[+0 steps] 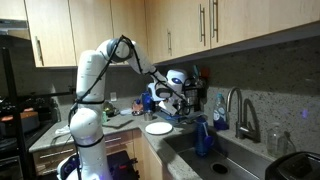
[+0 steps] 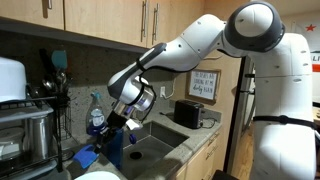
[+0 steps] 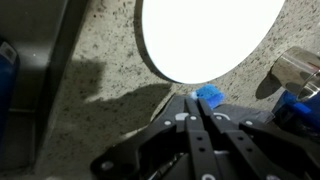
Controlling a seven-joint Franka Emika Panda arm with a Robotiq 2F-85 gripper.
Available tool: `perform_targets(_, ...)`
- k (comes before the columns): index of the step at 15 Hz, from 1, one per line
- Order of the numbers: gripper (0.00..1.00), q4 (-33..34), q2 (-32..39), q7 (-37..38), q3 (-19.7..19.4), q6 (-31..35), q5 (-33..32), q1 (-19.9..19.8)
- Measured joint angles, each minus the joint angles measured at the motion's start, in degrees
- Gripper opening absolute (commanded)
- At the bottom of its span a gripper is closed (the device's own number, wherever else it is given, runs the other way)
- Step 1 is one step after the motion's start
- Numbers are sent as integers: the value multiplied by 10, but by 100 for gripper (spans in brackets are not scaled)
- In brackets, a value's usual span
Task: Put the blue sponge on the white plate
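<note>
Next, I set the blue sponge down flat with my gripper on the middle of the white plate [image 1: 158,127] [image 3: 212,14].
The white plate [image 3: 210,35] lies flat on the speckled counter and fills the top of the wrist view; it also shows in an exterior view [image 1: 158,128] beside the sink. My gripper [image 3: 193,100] has its fingers pressed close together, with the small blue sponge [image 3: 208,96] pinched at the tips and sticking out to the right. The sponge is just off the plate's near rim. In both exterior views the gripper [image 1: 172,103] [image 2: 118,122] hangs a little above the counter, tilted down. The sponge is easy to make out in the second one, at the gripper's tips.
A sink [image 1: 215,160] with a faucet [image 1: 237,110] lies next to the plate, with a tall blue cup [image 1: 203,138] in it. A shiny metal cup [image 3: 295,68] stands right of the plate. A clear bottle [image 2: 96,112] and a toaster [image 2: 186,112] stand near the wall.
</note>
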Motion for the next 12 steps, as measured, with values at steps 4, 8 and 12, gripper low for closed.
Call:
perform_targets(4, 1, -54, -28, -24, -36, -1, 50, 49)
perform_targets(8, 6, -92, -41, -25, -53, 1, 52, 95)
perform_targets(12, 6, -112, -57, -26, -56, 7, 52, 118)
